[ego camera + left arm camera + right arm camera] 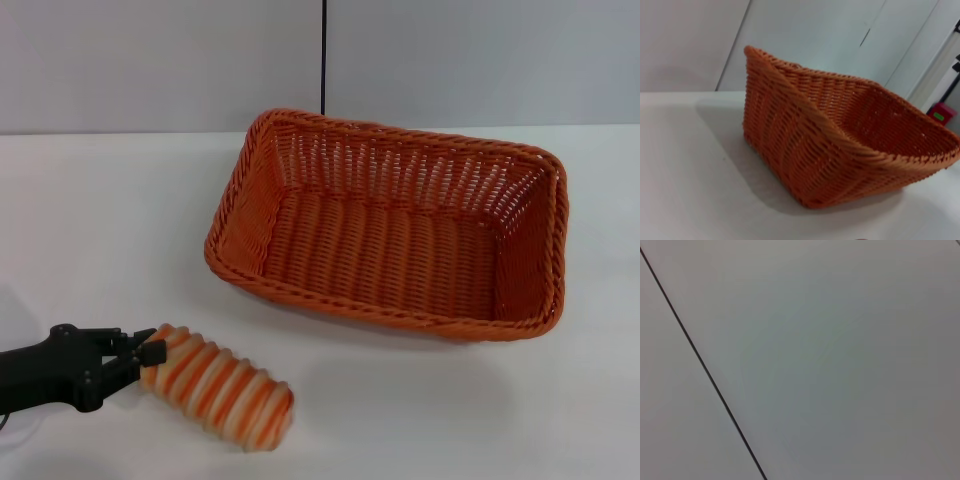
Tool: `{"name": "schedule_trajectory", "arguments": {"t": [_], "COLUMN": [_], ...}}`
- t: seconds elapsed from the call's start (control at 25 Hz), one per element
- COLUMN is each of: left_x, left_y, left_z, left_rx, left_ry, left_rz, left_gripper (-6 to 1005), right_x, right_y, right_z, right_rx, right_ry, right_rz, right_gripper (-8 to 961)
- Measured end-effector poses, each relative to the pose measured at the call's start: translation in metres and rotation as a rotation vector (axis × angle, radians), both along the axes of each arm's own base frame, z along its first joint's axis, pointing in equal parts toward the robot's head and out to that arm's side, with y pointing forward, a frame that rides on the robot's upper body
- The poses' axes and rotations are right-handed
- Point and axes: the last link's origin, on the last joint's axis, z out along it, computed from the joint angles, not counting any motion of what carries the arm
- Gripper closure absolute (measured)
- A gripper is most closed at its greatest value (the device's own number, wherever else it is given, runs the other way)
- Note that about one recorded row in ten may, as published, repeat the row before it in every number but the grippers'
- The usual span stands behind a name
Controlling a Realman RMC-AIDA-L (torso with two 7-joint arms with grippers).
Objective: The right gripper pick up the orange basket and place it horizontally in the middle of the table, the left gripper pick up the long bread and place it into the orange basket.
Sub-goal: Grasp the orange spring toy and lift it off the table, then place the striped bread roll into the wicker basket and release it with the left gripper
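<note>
The robot's left gripper will release the long bread on the bottom of the orange basket, toward the end [338, 238] nearest to this gripper. The bread is still short of the near rim.
The orange basket [395, 225] stands on the white table [100, 220], lengthwise across its middle, with nothing inside. In the left wrist view the orange basket [840, 145] shows corner-on. The long bread [218, 387], striped orange and cream, is at the front left, well short of the basket's near rim. My left gripper [148, 358] comes in from the left edge and its black jaws hold the loaf's left end. The right gripper is out of view; the right wrist view shows only a grey wall.
A grey wall with a dark vertical seam [323, 55] stands behind the table. White tabletop lies between the loaf and the basket. A small red object [941, 113] shows beyond the basket in the left wrist view.
</note>
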Motion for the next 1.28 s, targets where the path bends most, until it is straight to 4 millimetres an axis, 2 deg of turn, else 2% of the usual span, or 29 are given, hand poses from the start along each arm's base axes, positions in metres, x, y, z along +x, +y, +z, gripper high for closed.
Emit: {"name": "schedule_trajectory", "arguments": {"t": [0.24, 0.32, 0.48, 0.52, 0.76, 0.88, 1.04, 1.08, 1.12, 1.16, 1.2, 1.24, 1.28], "left_x": [0.001, -0.006, -0.011, -0.022, -0.021, -0.015, 0.0, 0.015, 0.015, 0.022, 0.033, 0.048, 0.052], "left_y": [0.002, 0.007, 0.009, 0.012, 0.02, 0.023, 0.032, 0.04, 0.04, 0.044, 0.048, 0.053, 0.054], "left_z": [0.007, 0.022, 0.034, 0.063, 0.095, 0.101, 0.089, 0.071, 0.071, 0.061, 0.045, 0.022, 0.016], "left_rx": [0.029, 0.095, 0.156, 0.319, 0.504, 0.58, 0.585, 0.53, 0.53, 0.498, 0.448, 0.371, 0.355], "left_ry": [-0.022, -0.017, -0.023, -0.044, -0.049, -0.101, -0.197, -0.231, -0.231, -0.245, -0.271, -0.319, -0.329], "left_rz": [0.003, 0.036, 0.068, 0.122, 0.112, 0.1, 0.063, 0.015, 0.015, -0.009, -0.041, -0.083, -0.091], "left_gripper": [843, 845, 849, 850, 855, 857, 859, 860, 860, 861, 861, 861, 861], "right_x": [0.0, 0.0, -0.001, -0.002, -0.002, -0.002, -0.003, -0.003, -0.003, -0.004, -0.004, -0.004, -0.004], "right_y": [0.0, 0.001, 0.002, 0.002, 0.001, 0.0, 0.001, 0.001, 0.001, 0.002, 0.002, 0.002, 0.002], "right_z": [0.0, 0.0, 0.001, 0.001, 0.001, 0.001, 0.001, 0.0, 0.0, -0.001, -0.001, -0.001, -0.001], "right_rx": [-0.001, 0.0, 0.0, 0.001, 0.003, 0.003, 0.004, 0.003, 0.003, 0.002, 0.002, 0.002, 0.002], "right_ry": [0.001, 0.001, 0.002, 0.002, 0.006, 0.01, 0.012, 0.015, 0.017, 0.018, 0.019, 0.02, 0.021], "right_rz": [-0.003, 0.001, 0.008, 0.009, 0.015, 0.017, 0.024, 0.025, 0.025, 0.026, 0.026, 0.027, 0.027], "right_gripper": [453, 453, 453, 453, 453, 453, 453, 453, 453, 453, 453, 453, 453]}}
